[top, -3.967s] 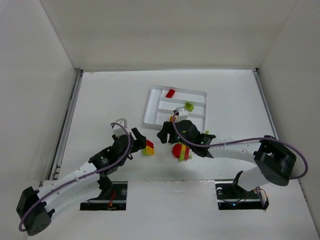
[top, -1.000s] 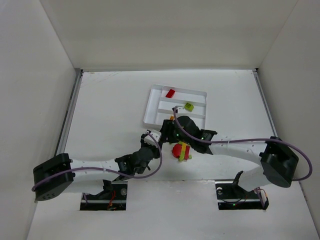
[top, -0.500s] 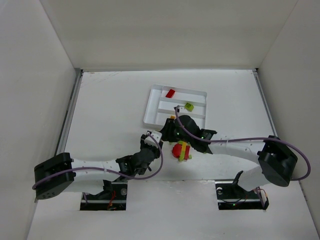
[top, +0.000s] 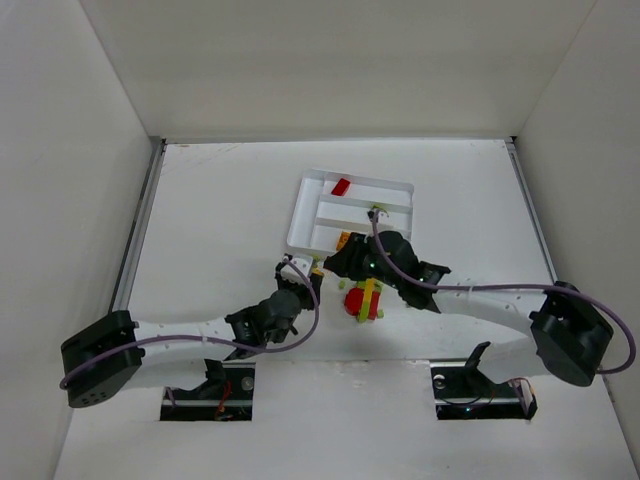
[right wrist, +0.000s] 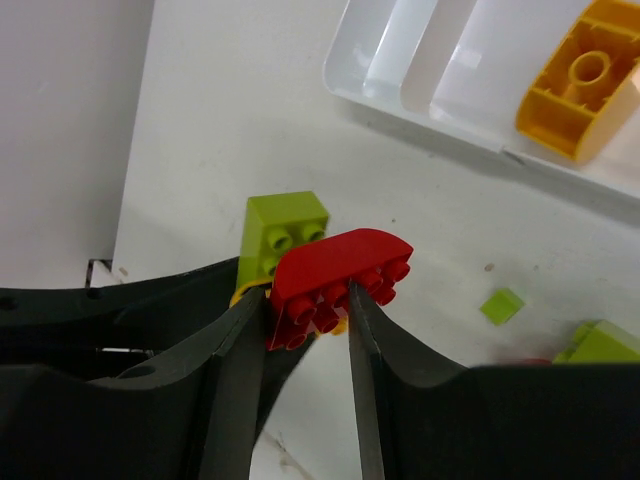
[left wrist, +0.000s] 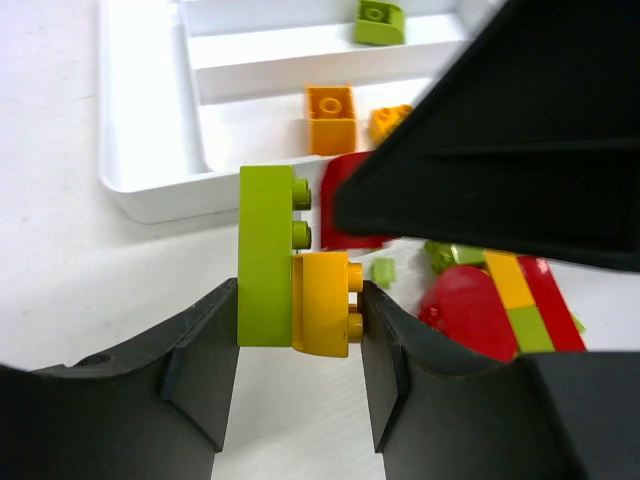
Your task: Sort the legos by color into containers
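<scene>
The lime green and yellow bricks are clamped together by my left gripper, so my right gripper should place the red brick, then take the clump by its yellow brick (left wrist: pixel 325 304).
My left gripper (left wrist: pixel 298 300) is shut on a clump of two legos, a lime green brick (left wrist: pixel 265 255) and a yellow brick (left wrist: pixel 322 303), held just above the table. My right gripper (right wrist: pixel 305 295) is shut on a red curved brick (right wrist: pixel 335 272) that is apart from this clump. In the top view both grippers meet in front of the white tray (top: pixel 297 215), left gripper (top: pixel 310 268), right gripper (top: pixel 335 262). The containers hold a red brick (top: pixel 340 186), a green brick (left wrist: pixel 380 22) and orange bricks (left wrist: pixel 331 115).
A red, yellow and green clump (top: pixel 363 298) lies on the table beside the right arm. A tiny green stud (right wrist: pixel 500 305) lies loose near it. The tray's near wall (left wrist: pixel 140 150) is close behind the held bricks. White walls enclose the table.
The right gripper has closed on the red brick and shifted slightly right toward the tray. The left gripper has moved right with the green and yellow clump.
</scene>
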You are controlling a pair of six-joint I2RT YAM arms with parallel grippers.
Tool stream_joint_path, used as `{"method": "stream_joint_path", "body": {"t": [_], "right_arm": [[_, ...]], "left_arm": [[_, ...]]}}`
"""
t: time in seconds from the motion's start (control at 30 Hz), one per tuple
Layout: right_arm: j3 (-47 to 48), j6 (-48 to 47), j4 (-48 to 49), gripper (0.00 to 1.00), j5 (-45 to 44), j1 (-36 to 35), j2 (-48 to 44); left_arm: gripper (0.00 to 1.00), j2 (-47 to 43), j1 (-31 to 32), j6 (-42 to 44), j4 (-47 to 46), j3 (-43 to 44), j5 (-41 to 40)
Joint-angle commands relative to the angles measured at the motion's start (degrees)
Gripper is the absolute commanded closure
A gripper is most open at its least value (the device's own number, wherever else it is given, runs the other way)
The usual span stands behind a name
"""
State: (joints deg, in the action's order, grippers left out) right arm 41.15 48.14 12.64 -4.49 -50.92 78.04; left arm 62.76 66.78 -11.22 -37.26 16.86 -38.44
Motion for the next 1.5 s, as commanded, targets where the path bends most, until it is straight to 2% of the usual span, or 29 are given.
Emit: {"method": "stream_joint_path", "body": {"t": [0.0, 0.27, 0.43, 0.63, 0.8, 1.13, 1.47], "right_arm": [[-1.2, -0.6, 3.0, 0.81, -0.1, 2.5, -2.9], [-2.5, -0.9, 3.4, 0.81, 1.2, 4.4, -5.4], [1.2, -3.7, 2.2, 0.80, 0.3, 10.1, -4.2], [11.6, -7.3, 1.8, 0.79, -1.0, 20.2, 8.9], [20.9, -10.1, 1.6, 0.79, -1.5, 24.4, 19.8], [34.1, -13.5, -2.6, 0.78, -4.0, 28.1, 30.6], [42.3, -16.1, -9.2, 0.75, -7.8, 27.8, 37.3]], "left_arm": [[0.84, -1.9, -2.4, -2.3, -0.4, -1.3, -1.6], [0.84, -2.6, -4.3, -3.3, 0.8, -1.4, -1.2], [0.83, -4.8, -4.7, -5.6, 2.3, -0.3, -1.2], [0.82, -11.1, -6.1, -19.5, 12.5, 4.3, 3.2], [0.81, -13.9, -5.7, -27.1, 16.4, 3.9, 4.6], [0.79, -13.2, -1.7, -31.1, 8.8, -2.8, 4.7], [0.79, -16.2, -3.7, -34.9, 7.7, -3.9, 7.9]]}}
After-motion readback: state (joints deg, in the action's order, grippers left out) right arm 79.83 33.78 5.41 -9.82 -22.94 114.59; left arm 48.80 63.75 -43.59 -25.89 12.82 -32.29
